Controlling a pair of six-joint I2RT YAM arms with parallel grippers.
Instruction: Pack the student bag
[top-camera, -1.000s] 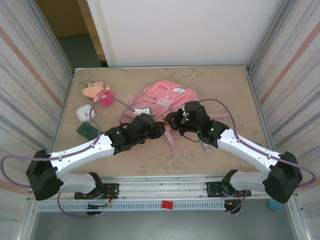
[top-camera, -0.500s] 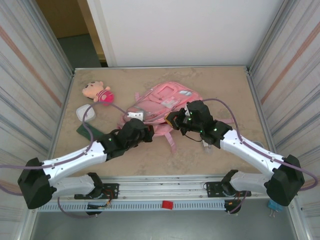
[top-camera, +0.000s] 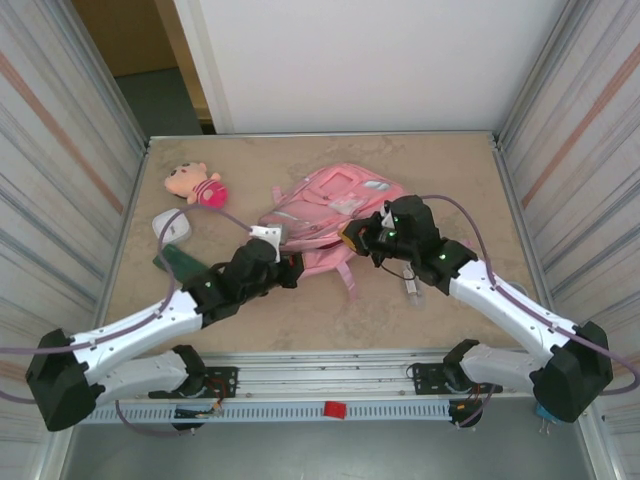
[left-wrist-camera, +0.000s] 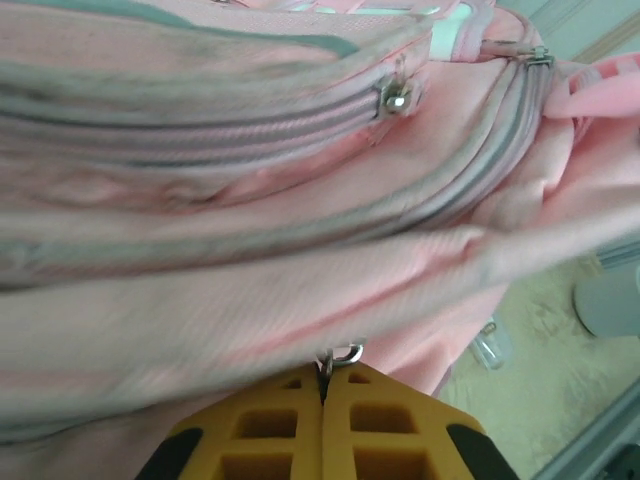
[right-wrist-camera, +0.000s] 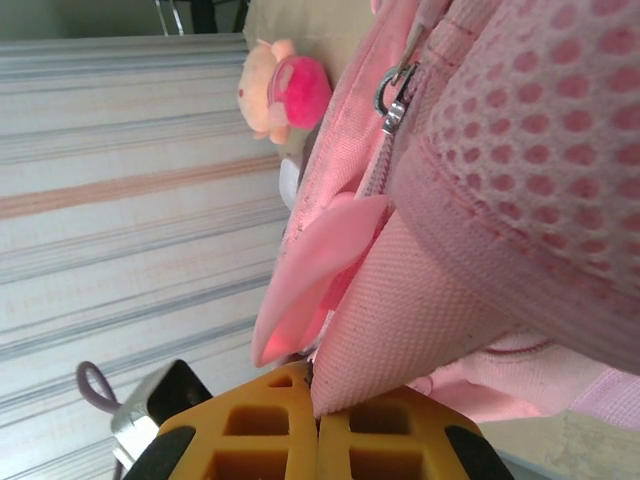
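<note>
Pink fabric covers the zipper pull in my left gripper, which should grip that fabric fold (left-wrist-camera: 285, 325), leaving the zipper pull to my right gripper.
The student bag (top-camera: 325, 205), a large pink backpack with grey zip lines, lies mid-table with its straps toward the arms. My left gripper (top-camera: 292, 270) is at its near left edge; in the left wrist view the yellow jaws (left-wrist-camera: 322, 382) are shut on a small metal zipper pull (left-wrist-camera: 342, 355) under the bag's pink fabric (left-wrist-camera: 250, 200). My right gripper (top-camera: 352, 238) is at the bag's near right side. In the right wrist view it (right-wrist-camera: 315, 388) is shut on a fold of the bag's pink fabric (right-wrist-camera: 400, 330), with another zipper pull (right-wrist-camera: 396, 92) above.
A small plush doll (top-camera: 197, 184) lies far left, also seen in the right wrist view (right-wrist-camera: 288, 88). A white object (top-camera: 168, 226) and a dark green item (top-camera: 180, 262) sit on the left side. A small clear piece (top-camera: 412, 288) lies right of the straps. Striped curtains flank the table.
My left gripper has shut on the zipper pull and drawn back toward the near left. The bag and my right gripper have shifted slightly to the right.
</note>
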